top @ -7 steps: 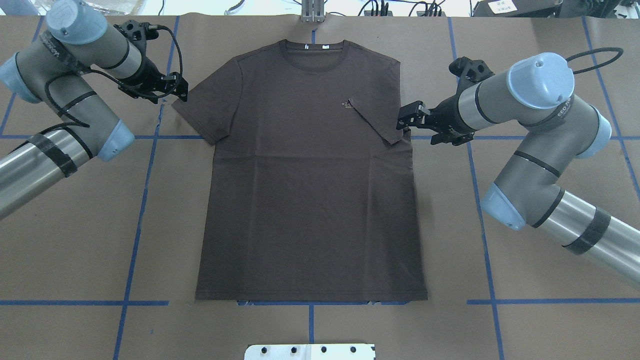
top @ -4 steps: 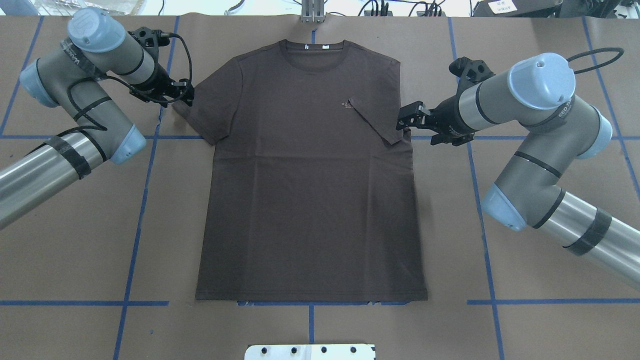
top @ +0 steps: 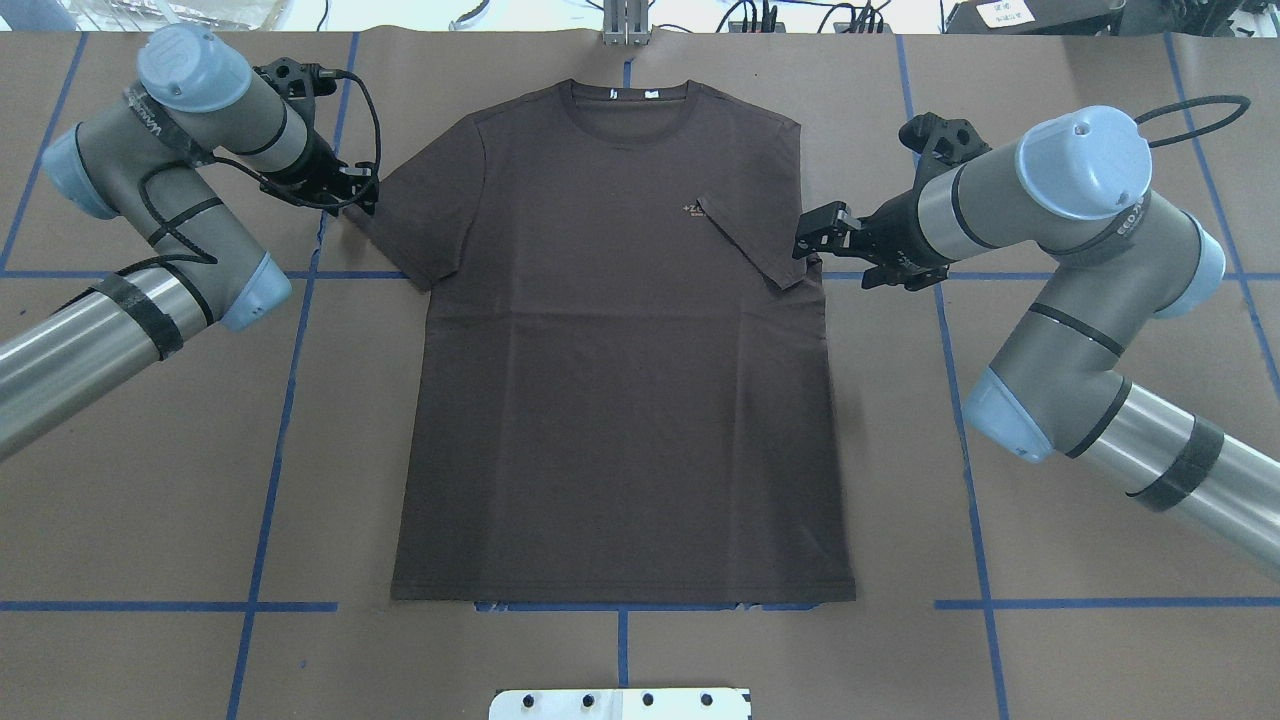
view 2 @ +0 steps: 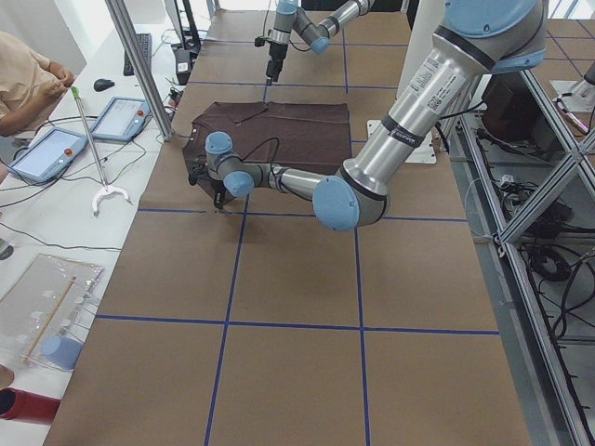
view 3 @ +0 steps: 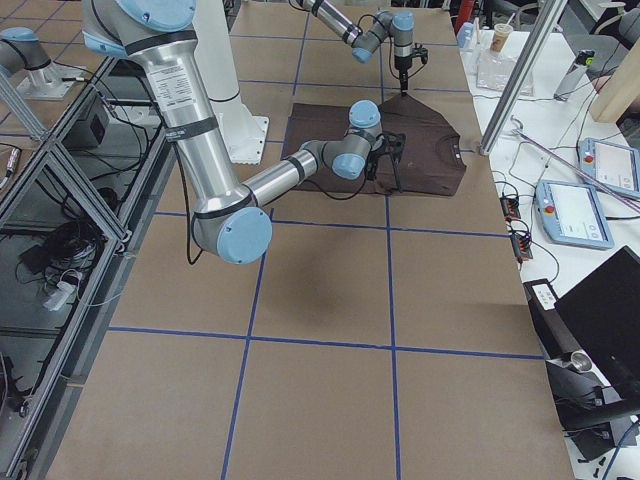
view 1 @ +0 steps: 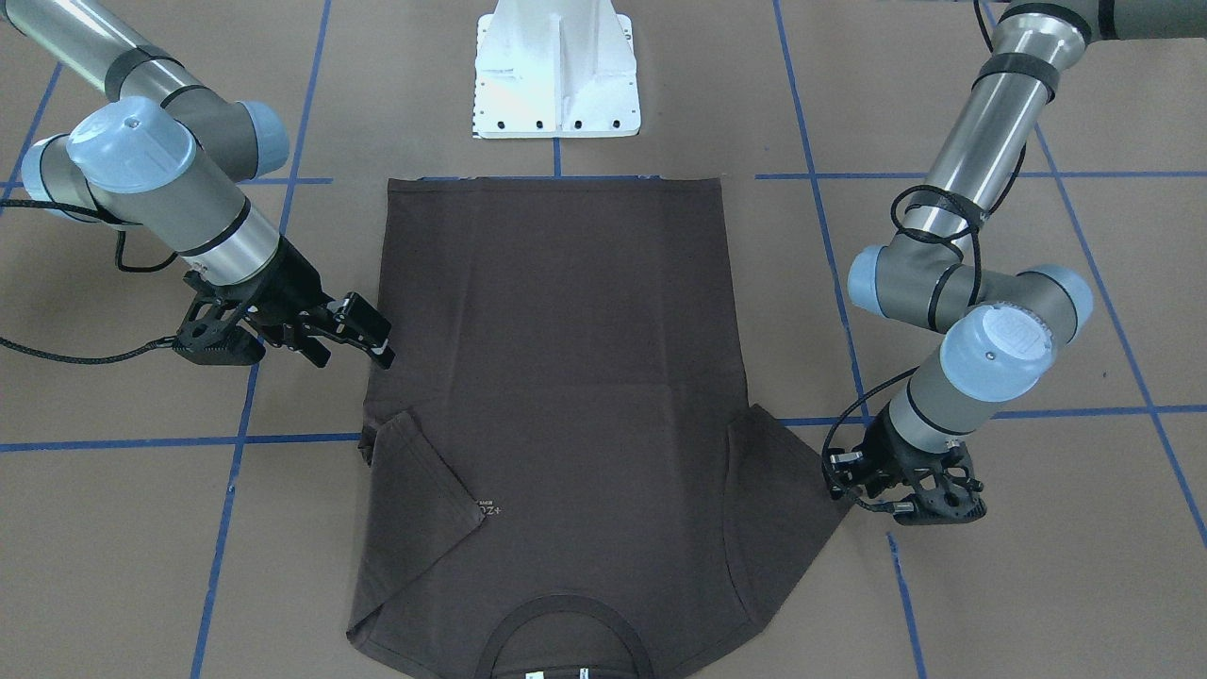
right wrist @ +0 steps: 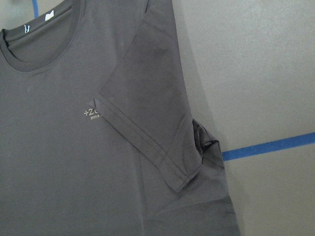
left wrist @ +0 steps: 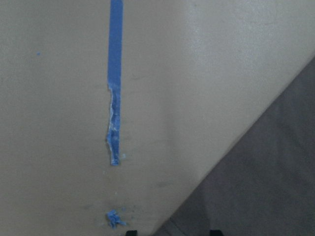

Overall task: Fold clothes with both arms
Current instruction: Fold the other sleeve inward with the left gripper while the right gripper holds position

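Next, my left gripper lets go of the edge of the spread-out sleeve on the T-shirt's chest, straight (view 1: 676,513) across from the pale lettering.
The dark brown T-shirt (top: 620,400) lies flat, collar at the far side. Its sleeve on my right side (top: 755,230) is folded in over the chest, next to the pale lettering (right wrist: 91,114). The other sleeve (top: 410,220) is spread out. My left gripper (top: 362,192) is low at that sleeve's outer edge. In the left wrist view its fingertips (left wrist: 130,232) stand apart with the cloth edge (left wrist: 266,187) between them. My right gripper (top: 805,240) is open and empty just outside the shirt's right edge, beside the folded sleeve. Both also show in the front view, left (view 1: 842,479) and right (view 1: 372,335).
The brown table cover has blue tape lines (top: 290,380). The white pedestal base (view 1: 556,75) stands near the shirt's hem. A metal post (top: 625,20) stands beyond the collar. An operator (view 2: 28,84) and tablets (view 2: 121,116) are past the far edge.
My left arm has moved mainly down, bringing its gripper onto the spread sleeve's outer edge. The right arm and the shirt have not moved.
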You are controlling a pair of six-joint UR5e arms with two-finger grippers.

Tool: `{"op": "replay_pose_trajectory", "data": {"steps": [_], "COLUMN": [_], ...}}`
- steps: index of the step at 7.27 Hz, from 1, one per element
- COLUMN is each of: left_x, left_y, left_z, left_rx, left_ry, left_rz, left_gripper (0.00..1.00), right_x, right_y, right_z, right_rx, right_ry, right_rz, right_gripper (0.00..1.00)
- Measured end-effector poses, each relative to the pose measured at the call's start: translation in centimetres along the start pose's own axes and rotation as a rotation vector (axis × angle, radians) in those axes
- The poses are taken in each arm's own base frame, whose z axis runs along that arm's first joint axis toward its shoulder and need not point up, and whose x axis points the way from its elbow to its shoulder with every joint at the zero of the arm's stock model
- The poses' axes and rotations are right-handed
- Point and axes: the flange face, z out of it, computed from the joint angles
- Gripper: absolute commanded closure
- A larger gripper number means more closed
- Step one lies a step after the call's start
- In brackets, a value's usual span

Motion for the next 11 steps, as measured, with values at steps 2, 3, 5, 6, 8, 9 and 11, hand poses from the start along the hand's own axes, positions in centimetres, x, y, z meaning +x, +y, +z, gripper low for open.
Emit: {"op": "replay_pose_trajectory", "data": {"steps": [2,3,5,6,8,9,11], "left_x": [0.2,0.7,4.1,6.9,12.5,14.1,15.9], "left_y": [-0.1,-0.3,-1.1,-1.3,0.3,0.8,0.0], "left_z": [-0.1,-0.4,-2.9,-4.9,-5.2,-4.6,-3.8], "left_rx": [0.002,0.006,0.032,0.048,0.025,0.013,0.010], "left_ry": [0.002,0.008,0.057,0.100,0.153,0.158,0.151], "left_rz": [0.001,0.004,-0.003,-0.030,-0.074,-0.083,-0.100], "left_gripper": [1.00,1.00,1.00,1.00,1.00,1.00,1.00], "right_x": [0.1,0.1,0.2,0.2,0.3,0.4,0.6], "right_y": [0.0,0.0,0.0,0.0,-0.1,-0.1,-0.1], "right_z": [0.0,0.1,0.1,0.1,0.2,0.2,0.2], "right_rx": [0.001,0.001,0.002,0.002,0.001,0.001,0.000], "right_ry": [0.002,0.003,0.004,0.003,0.006,0.008,0.011], "right_rz": [0.000,0.001,0.002,0.002,0.002,0.004,0.006], "right_gripper": [0.00,0.00,0.00,0.00,0.00,0.00,0.00]}}
